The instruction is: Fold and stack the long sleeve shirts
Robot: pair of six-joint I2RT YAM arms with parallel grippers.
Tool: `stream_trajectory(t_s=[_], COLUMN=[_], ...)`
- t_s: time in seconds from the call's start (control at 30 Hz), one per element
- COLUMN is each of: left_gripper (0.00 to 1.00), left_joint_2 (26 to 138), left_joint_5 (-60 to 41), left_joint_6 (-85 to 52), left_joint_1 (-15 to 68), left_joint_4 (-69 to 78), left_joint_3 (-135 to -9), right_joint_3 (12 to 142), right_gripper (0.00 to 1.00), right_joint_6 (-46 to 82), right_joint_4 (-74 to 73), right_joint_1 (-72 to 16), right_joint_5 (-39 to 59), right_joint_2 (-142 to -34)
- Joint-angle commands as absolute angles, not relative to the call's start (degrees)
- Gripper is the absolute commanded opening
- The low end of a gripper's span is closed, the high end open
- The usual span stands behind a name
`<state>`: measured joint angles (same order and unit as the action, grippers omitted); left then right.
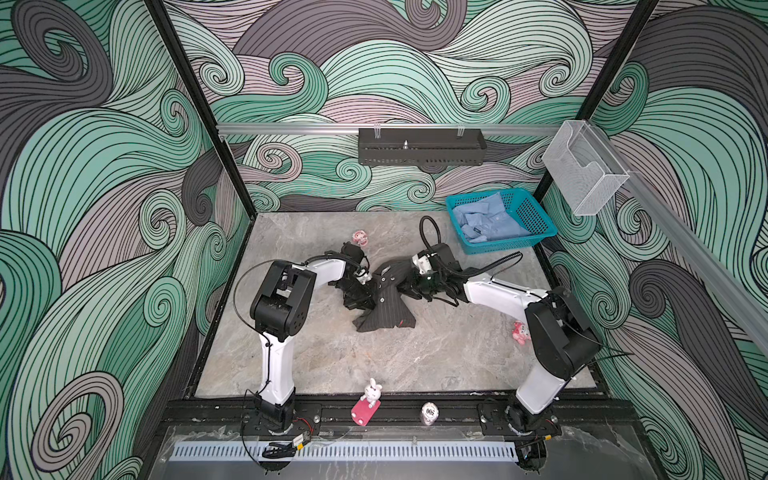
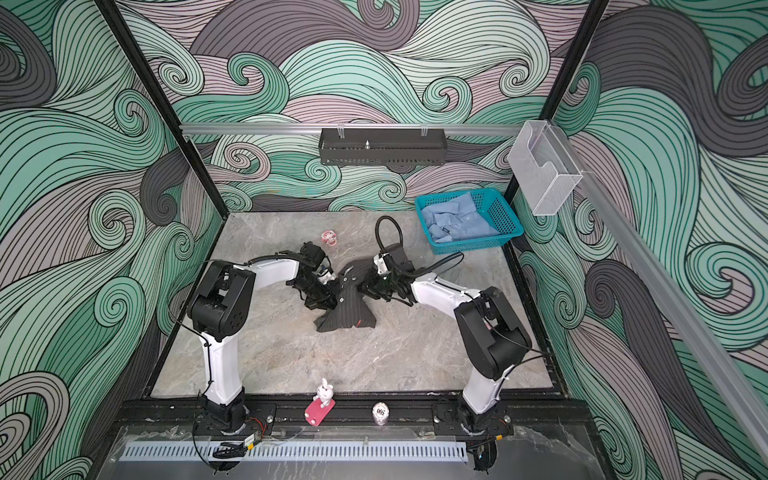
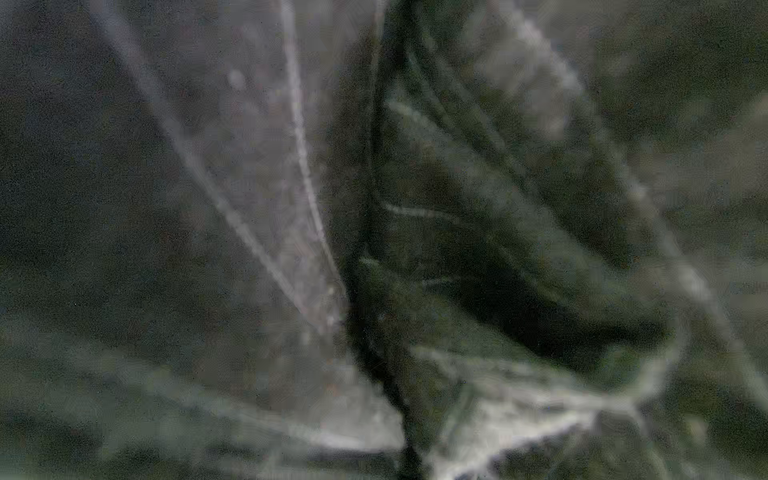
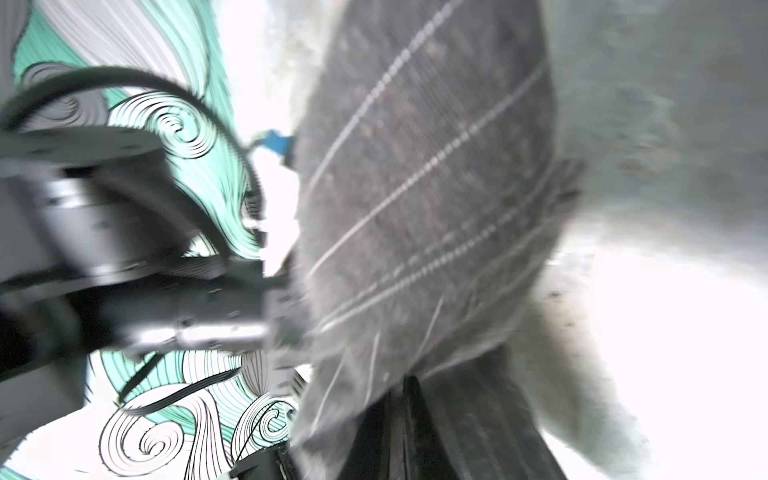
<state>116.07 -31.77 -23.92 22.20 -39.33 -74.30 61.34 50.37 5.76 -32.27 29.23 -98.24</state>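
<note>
I will take its side edge (image 1: 376,299) with my left gripper and pull it wide and flat before stacking, since the dark charcoal shirt is bunched up between my grippers.
The dark charcoal pinstriped shirt (image 1: 386,309) (image 2: 349,309) hangs bunched at the table's middle, its top raised and its hem with a small red tag resting on the marble. My left gripper (image 1: 371,291) is shut on its left side, and my right gripper (image 1: 405,284) is shut on its right side. The right wrist view shows the pinstriped cloth (image 4: 415,187) pinched between the closed jaws of the right gripper (image 4: 409,386). Blurred dark cloth (image 3: 498,208) fills the left wrist view and hides the left jaws. The light blue shirt (image 1: 486,220) lies crumpled in the teal basket (image 1: 536,224).
A pink figure (image 1: 360,238) stands behind the left arm and another pink figure (image 1: 520,332) sits by the right arm. A bunny on a pink block (image 1: 368,401) and a white egg-shaped object (image 1: 429,412) stand on the front rail. A black rack (image 1: 422,146) hangs on the back wall.
</note>
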Motion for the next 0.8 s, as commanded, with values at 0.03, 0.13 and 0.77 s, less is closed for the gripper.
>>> stream_trajectory(t_s=[0.03, 0.13, 0.77], left_gripper=[0.0, 0.0, 0.62], left_joint_2=[115.7, 113.98, 93.19], left_joint_5=[-24.65, -23.47, -19.57], left_joint_6=[-25.37, -26.01, -28.29], left_joint_1=[21.56, 21.53, 21.12], left_joint_4=[-41.91, -42.03, -43.8], left_joint_3=[-71.89, -71.44, -68.83], right_joint_3=[63.89, 66.85, 69.79], right_gripper=[0.14, 0.2, 0.44], right_joint_6=[44.47, 39.96, 28.8], right_joint_4=[22.84, 34.0, 35.01], right_joint_1=[-32.56, -32.6, -23.92], right_joint_5=[18.39, 8.46, 16.39], right_joint_2=[-95.16, -93.79, -98.54])
